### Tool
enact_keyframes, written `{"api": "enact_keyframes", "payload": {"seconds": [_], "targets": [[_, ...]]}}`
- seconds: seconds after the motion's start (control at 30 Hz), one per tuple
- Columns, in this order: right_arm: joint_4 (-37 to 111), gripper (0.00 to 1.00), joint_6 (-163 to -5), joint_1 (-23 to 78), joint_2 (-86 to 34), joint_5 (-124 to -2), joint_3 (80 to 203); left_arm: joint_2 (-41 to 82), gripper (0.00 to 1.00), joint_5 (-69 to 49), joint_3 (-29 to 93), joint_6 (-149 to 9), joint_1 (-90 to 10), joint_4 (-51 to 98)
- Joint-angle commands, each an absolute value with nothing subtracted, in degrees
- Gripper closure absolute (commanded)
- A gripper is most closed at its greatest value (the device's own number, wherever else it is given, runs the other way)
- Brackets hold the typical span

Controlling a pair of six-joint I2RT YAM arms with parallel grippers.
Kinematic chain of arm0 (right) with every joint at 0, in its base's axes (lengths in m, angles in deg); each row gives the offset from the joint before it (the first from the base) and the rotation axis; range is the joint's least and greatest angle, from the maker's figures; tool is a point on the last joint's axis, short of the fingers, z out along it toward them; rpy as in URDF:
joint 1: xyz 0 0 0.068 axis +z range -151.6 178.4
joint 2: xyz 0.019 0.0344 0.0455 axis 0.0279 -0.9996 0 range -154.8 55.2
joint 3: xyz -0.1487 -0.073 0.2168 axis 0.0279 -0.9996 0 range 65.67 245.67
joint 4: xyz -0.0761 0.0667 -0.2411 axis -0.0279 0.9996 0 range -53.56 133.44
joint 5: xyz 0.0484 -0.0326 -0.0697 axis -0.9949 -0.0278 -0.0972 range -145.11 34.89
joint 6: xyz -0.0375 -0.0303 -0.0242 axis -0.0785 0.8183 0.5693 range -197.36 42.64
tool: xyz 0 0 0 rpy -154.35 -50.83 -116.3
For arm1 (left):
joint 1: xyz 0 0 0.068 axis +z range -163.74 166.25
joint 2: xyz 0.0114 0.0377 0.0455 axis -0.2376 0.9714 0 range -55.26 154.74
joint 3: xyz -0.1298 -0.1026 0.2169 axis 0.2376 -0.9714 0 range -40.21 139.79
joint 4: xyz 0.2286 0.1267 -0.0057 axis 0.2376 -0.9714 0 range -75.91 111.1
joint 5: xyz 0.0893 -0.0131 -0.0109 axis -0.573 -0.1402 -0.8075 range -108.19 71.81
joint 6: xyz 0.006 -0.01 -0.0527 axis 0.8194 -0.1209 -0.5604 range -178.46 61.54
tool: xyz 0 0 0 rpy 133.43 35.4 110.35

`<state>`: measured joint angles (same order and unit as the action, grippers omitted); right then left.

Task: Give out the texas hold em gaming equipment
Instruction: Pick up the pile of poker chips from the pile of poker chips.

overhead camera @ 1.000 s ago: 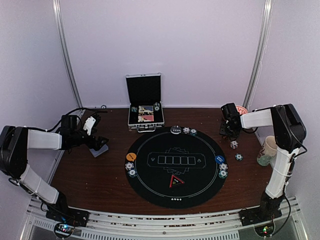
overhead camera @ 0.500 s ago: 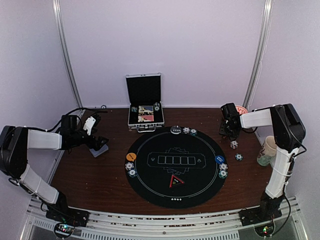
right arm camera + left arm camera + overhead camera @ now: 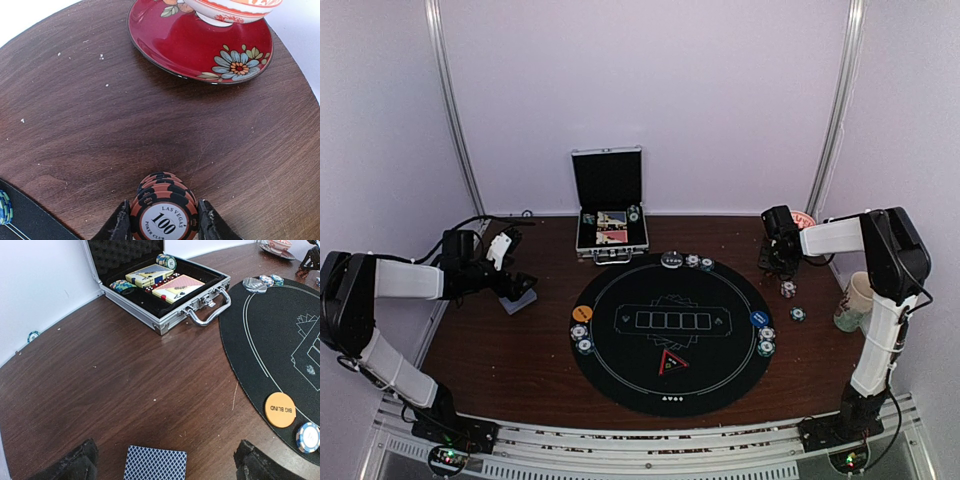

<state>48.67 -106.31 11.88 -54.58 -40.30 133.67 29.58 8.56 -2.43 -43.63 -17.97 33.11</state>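
Observation:
I should set the red chip with my right gripper on the black mat, at the near end of the blue disc's row [image 3: 758, 365].
My right gripper [image 3: 164, 222] is shut on a small stack of red "100" poker chips [image 3: 162, 200], low over the wood near the red saucer; it also shows in the top view [image 3: 775, 257]. My left gripper [image 3: 166, 455] is open, its fingers [image 3: 80, 462] wide apart either side of a blue-backed deck of cards [image 3: 155, 466] lying flat on the table; in the top view it is left of the mat [image 3: 515, 290]. On the black mat [image 3: 670, 390] lie an orange "BIG BLIND" disc [image 3: 280, 409], a blue disc [image 3: 758, 318], a dark disc [image 3: 670, 259] and small groups of chips [image 3: 582, 338].
The open silver case [image 3: 165, 322] holds two card decks and chips at the back. A white chip [image 3: 788, 288] and a teal chip [image 3: 798, 314] lie right of the mat. A red saucer with a bowl [image 3: 200, 45] and a mug [image 3: 853, 300] stand at the right. A teal chip [image 3: 33, 335] lies by the wall.
My right gripper has stayed almost still with the red chips. The left arm and the deck have not moved.

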Motion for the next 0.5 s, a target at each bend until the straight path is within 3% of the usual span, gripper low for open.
{"api": "enact_keyframes", "payload": {"seconds": [0.0,0.47], "targets": [[49.09,0.66,-107.04,11.50,-55.29,-40.39,134.84,29.97,0.02,8.27,-1.54,-43.49,-17.75,35.07],[48.60,0.70,-107.32,11.61,-50.18,-41.82,132.81,29.90,0.02,7.98,-1.54,-43.60,-17.78,35.07]]}}
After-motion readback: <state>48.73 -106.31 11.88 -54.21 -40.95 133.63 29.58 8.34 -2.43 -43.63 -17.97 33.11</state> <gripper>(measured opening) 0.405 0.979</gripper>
